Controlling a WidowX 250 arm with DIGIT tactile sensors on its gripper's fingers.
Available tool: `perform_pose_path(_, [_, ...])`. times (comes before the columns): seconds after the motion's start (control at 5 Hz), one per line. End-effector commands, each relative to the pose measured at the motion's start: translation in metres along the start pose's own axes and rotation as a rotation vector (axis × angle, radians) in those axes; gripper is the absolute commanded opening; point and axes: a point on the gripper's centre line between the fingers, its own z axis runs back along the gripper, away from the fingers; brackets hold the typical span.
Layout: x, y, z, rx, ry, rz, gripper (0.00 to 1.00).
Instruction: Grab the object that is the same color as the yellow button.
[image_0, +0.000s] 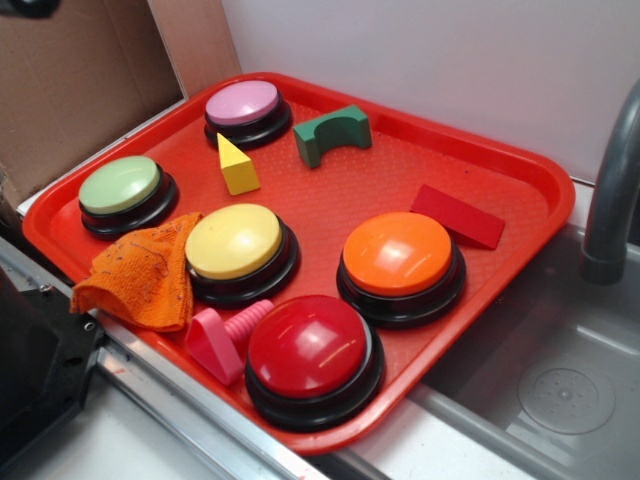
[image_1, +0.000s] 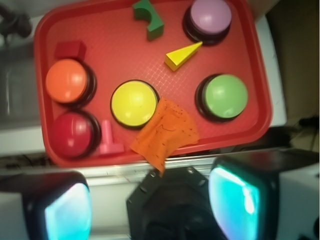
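Observation:
I need to move my gripper to the yellow wedge block next and close it on the block's thick end (image_0: 240, 176) (image_1: 175, 59), the end nearer the yellow button.
The object, a small yellow wedge block (image_0: 237, 167) (image_1: 182, 55), lies on the red tray (image_0: 330, 200) (image_1: 125, 55), between the pink-topped button and the yellow button (image_0: 234, 242) (image_1: 133, 103). In the wrist view my gripper (image_1: 150, 210) hangs high above the tray's near edge, well short of the wedge. Its two teal-padded fingers (image_1: 67, 212) stand far apart with nothing between them. I do not see the gripper in the exterior view.
Also on the tray: a pink button (image_0: 243, 103), green button (image_0: 120, 185), orange button (image_0: 398, 254), red button (image_0: 310, 347), green arch block (image_0: 332, 134), red wedge (image_0: 458, 216), pink peg (image_0: 225, 340), orange cloth (image_0: 140, 275). A sink (image_0: 560, 390) and faucet (image_0: 612, 190) lie right.

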Motion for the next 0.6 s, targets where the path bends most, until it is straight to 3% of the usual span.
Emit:
perform_pose_path(0.0, [0.051, 0.013, -0.038, -0.005, -0.078, 0.37, 1.0])
perform_pose_path(0.4, [0.106, 0.034, -0.098, 0.077, -0.127, 0.723, 1.0])
